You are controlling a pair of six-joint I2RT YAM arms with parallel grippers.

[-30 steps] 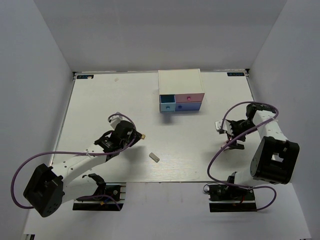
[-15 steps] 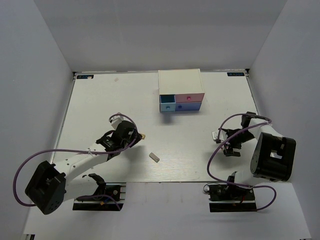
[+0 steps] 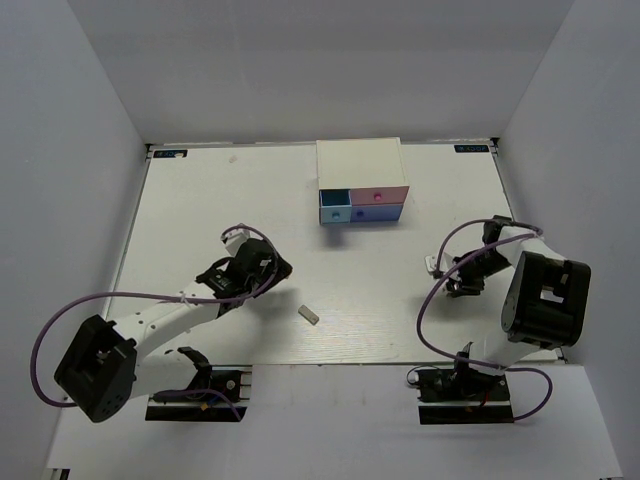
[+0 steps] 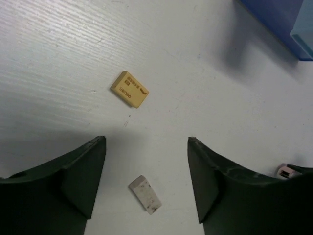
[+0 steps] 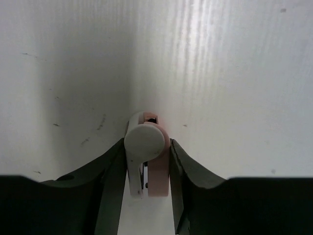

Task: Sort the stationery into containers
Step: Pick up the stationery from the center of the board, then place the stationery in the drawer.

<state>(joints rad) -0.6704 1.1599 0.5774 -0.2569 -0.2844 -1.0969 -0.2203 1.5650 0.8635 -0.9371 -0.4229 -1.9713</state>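
Observation:
My right gripper is going to let go of the pink-and-white stationery piece inside the open light blue drawer [image 3: 337, 198] of the white drawer unit.
My left gripper [image 4: 145, 141] [image 3: 277, 268] hangs open over the table with nothing between its fingers. Below it lie a tan eraser [image 4: 129, 89] and, nearer, a grey-white eraser [image 4: 145, 195] [image 3: 310, 314]. On the right side, a small pink-and-white stationery piece [image 5: 146, 152] [image 3: 433, 266] rests on the table. My right gripper [image 5: 146, 147] [image 3: 452, 274] is shut on it, a jaw pressing each side. The white drawer unit [image 3: 360, 160] stands at the back, with light blue [image 3: 332, 207], pink [image 3: 378, 197] and purple-blue [image 3: 376, 213] drawers. The blue drawer's corner [image 4: 288, 19] shows in the left wrist view.
White walls close in the table [image 3: 200, 220] on the left, back and right. Purple cables loop from both arms over the near part of the table. The arm bases and their mounts sit along the near edge.
My left gripper has moved a little to the right, toward the tan eraser. My right arm has come down onto the pink-and-white piece, and its jaws have closed on it.

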